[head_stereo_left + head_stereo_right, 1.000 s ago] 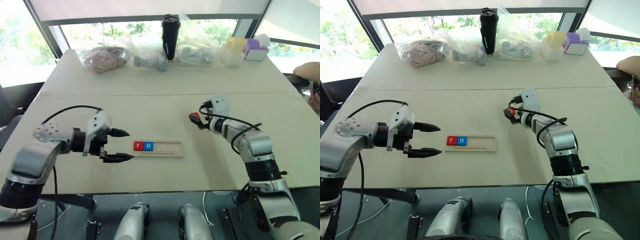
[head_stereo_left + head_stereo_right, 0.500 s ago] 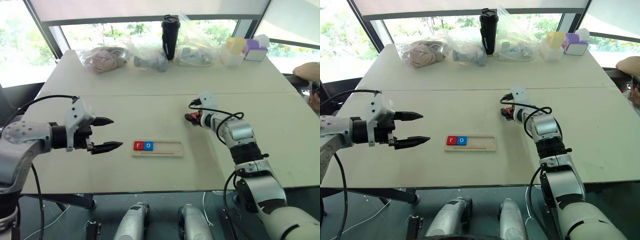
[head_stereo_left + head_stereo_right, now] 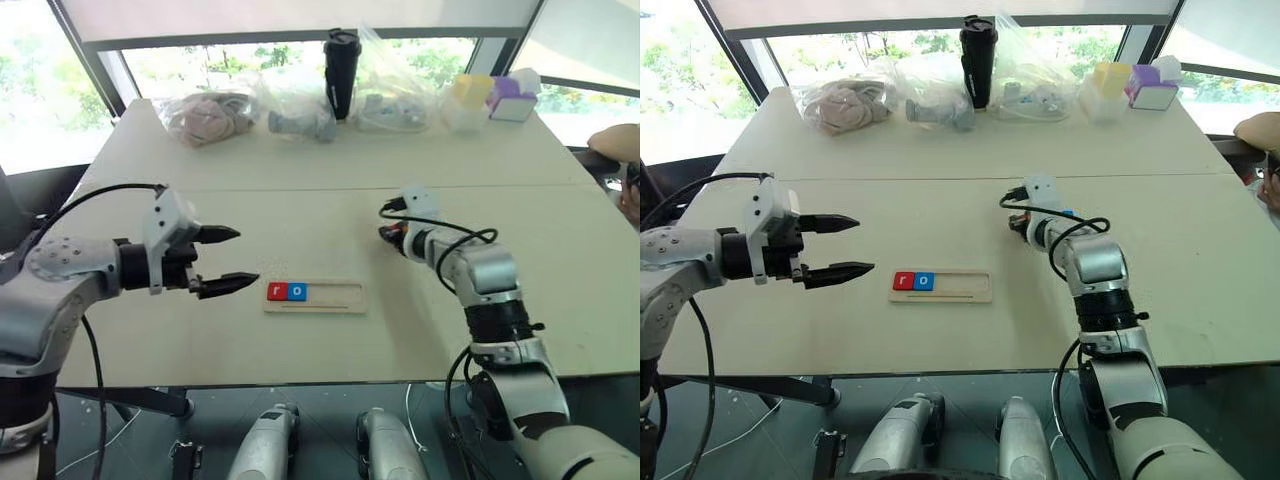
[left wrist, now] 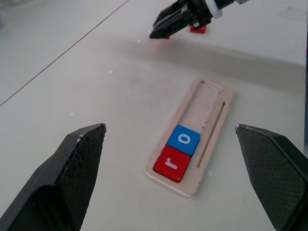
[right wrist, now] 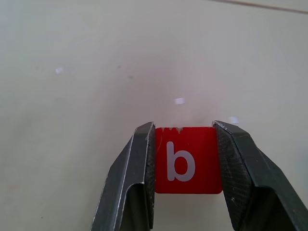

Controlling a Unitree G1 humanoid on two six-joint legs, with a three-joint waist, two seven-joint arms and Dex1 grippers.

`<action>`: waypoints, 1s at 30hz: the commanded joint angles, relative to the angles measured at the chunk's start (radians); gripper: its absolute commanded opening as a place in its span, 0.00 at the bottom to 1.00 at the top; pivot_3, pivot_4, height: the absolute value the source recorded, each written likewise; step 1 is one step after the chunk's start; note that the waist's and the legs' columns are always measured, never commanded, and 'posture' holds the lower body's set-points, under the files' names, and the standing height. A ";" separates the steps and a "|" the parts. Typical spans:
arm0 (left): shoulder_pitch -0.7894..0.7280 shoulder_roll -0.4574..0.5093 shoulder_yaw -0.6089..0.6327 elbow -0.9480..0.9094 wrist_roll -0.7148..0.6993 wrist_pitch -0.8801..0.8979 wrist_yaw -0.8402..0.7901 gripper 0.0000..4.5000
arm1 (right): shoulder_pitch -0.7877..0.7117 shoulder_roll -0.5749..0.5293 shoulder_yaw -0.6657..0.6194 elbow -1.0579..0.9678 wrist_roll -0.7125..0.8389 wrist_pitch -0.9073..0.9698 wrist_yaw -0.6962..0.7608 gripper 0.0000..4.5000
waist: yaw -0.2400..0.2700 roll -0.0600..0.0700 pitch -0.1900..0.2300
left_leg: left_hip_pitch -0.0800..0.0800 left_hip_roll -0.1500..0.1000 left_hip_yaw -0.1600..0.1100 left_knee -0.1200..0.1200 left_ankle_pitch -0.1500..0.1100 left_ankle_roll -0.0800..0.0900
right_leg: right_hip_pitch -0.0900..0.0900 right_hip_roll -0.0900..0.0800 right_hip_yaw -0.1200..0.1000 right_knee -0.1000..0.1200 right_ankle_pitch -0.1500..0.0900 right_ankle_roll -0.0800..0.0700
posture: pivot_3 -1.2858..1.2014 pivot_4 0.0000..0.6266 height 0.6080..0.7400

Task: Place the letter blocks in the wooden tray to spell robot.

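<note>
The robot's right gripper covers the side of red block b that must meet block o, so it should put b down and grip its top and bottom edges (image 5: 187, 129).
The wooden tray (image 3: 335, 296) lies in the middle of the table. At its left end sit a red letter block r (image 3: 277, 292) and a blue letter block o (image 3: 297, 292), side by side. My left gripper (image 3: 245, 258) hovers open just left of the tray, pointing at it. My right gripper (image 3: 388, 234) is low over the table beyond the tray's right end. It is shut on a red letter block b (image 5: 185, 160), held between both fingers. Another red block (image 4: 198, 29) lies just past that gripper.
Along the far edge stand plastic bags (image 3: 205, 118), a black bottle (image 3: 341, 72), and yellow (image 3: 468, 98) and purple (image 3: 512, 98) boxes. A person's arm (image 3: 618, 142) shows at the right edge. Bare tabletop surrounds the tray.
My right gripper has closed on the red b block. My left gripper has risen a little and stays open.
</note>
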 commanded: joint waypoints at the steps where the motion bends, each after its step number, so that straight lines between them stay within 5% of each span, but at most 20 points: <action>1: -0.035 -0.025 -0.038 -0.041 -0.018 -0.014 0.015 1.00 | 0.057 0.004 -0.169 -0.308 0.064 0.312 -0.025 0.26 | 0.007 0.000 0.000 | 0.000 0.000 0.000 -0.001 0.000 0.000 | 0.000 0.000 0.000 0.000 0.000 0.000 | 0.52 0.24 1.00; 7: -0.068 -0.060 -0.121 -0.026 0.013 -0.041 0.007 1.00 | 0.144 0.085 -0.296 -0.607 0.062 0.543 -0.104 0.26 | -0.003 0.000 0.000 | 0.000 0.000 0.000 0.000 0.000 0.000 | -0.002 0.000 0.000 0.003 -0.003 -0.004 | 0.52 0.24 1.00; 16: -0.107 -0.074 -0.191 0.046 0.033 -0.085 -0.031 1.00 | 0.348 0.445 -0.280 -0.847 0.053 0.543 -0.345 0.26 | -0.003 0.001 0.000 | 0.001 0.001 0.000 -0.001 0.000 0.000 | -0.005 0.001 0.001 0.006 -0.006 -0.010 | 0.52 0.24 1.00; 25: -0.129 -0.076 -0.212 0.074 0.050 -0.100 -0.057 1.00 | 0.422 0.490 -0.222 -0.864 0.089 0.543 -0.408 0.26 | -0.003 0.001 0.000 | 0.001 0.001 -0.001 -0.002 -0.002 -0.003 | -0.006 0.000 0.001 0.004 -0.006 -0.010 | 0.52 0.24 1.00; 30: -0.119 -0.071 -0.207 0.069 0.049 -0.096 -0.055 1.00 | 0.430 0.478 -0.226 -0.854 0.122 0.543 -0.417 0.81 | -0.004 0.001 0.000 | 0.001 0.001 -0.001 -0.002 -0.002 -0.003 | -0.006 0.000 0.001 0.005 -0.006 -0.010 | 0.52 0.24 1.00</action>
